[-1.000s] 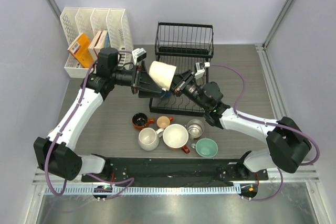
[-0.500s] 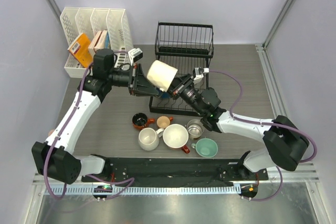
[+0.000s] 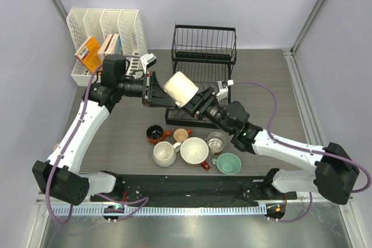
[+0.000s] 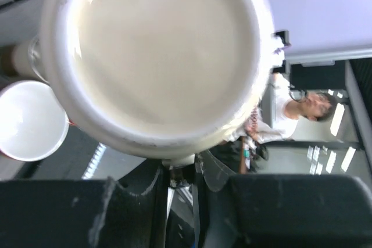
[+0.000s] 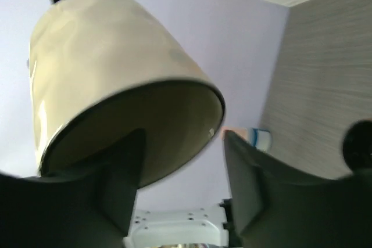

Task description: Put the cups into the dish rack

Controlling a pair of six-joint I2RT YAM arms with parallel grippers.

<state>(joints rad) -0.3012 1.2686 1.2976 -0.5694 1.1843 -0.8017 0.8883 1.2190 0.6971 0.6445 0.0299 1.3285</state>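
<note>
Next, I set the cream cup free from my left gripper in the lower tray of the dish rack, straight (image 3: pixel 220 99) behind the steel cup.
A cream cup (image 3: pixel 180 88) hangs in the air in front of the black wire dish rack (image 3: pixel 203 45). My left gripper (image 3: pixel 157 88) comes in from the left and is shut on a small part at the cup's edge (image 4: pixel 157 56); its fingertips (image 4: pixel 181 172) stand close together. My right gripper (image 3: pixel 197 101) sits just right of the cup and is open. Its dark fingers (image 5: pixel 244 184) stand wide apart, with the cup (image 5: pixel 116 74) above the left one. Loose cups stand on the table: black (image 3: pixel 154 133), peach (image 3: pixel 181 135), white (image 3: pixel 164 154), red with white inside (image 3: pixel 195 151), steel (image 3: pixel 216 141), teal (image 3: pixel 228 164).
A white slotted file organizer (image 3: pixel 107 27) stands at the back left with an orange box (image 3: pixel 88 54) in it. The arms' black base bar (image 3: pixel 192 187) runs along the near edge. Grey walls close in both sides.
My right gripper has opened off the cream cup and drawn back toward the lower right. My left gripper has closed on the cup, which has tipped a little.
</note>
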